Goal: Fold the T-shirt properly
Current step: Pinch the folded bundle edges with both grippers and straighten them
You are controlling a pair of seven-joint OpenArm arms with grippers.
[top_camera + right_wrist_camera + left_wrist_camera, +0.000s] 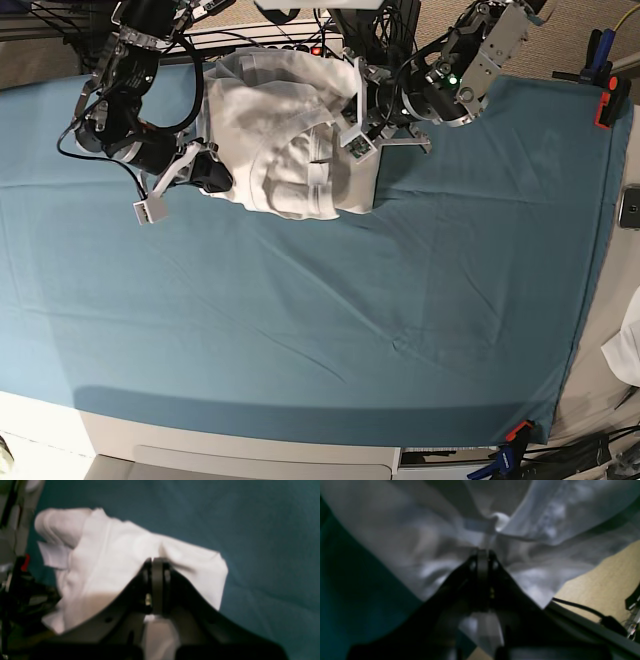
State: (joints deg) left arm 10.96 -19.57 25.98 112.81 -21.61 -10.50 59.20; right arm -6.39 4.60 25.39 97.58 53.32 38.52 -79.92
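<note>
A flap of the T-shirt sticks out past my right gripper's fingers, so my right gripper needs to open and take the cloth closer to the T-shirt's edge (183, 542).
The white T-shirt (285, 135) lies bunched between my two arms on the far side of the teal-blue sheet (300, 320). My left gripper (482, 551) is shut on a fold of the T-shirt (420, 542); in the base view it (362, 115) holds the shirt's right side. My right gripper (156, 561) is shut on the T-shirt (107, 552) at an edge; in the base view it (210, 170) grips the shirt's left side. The neckline and label do not show clearly.
The teal-blue sheet covers the table, clamped at its right corners (517, 432). Something white lies off the table at the right. Cables and stands (330, 20) crowd the far edge. A black cable (582, 608) runs over tan floor.
</note>
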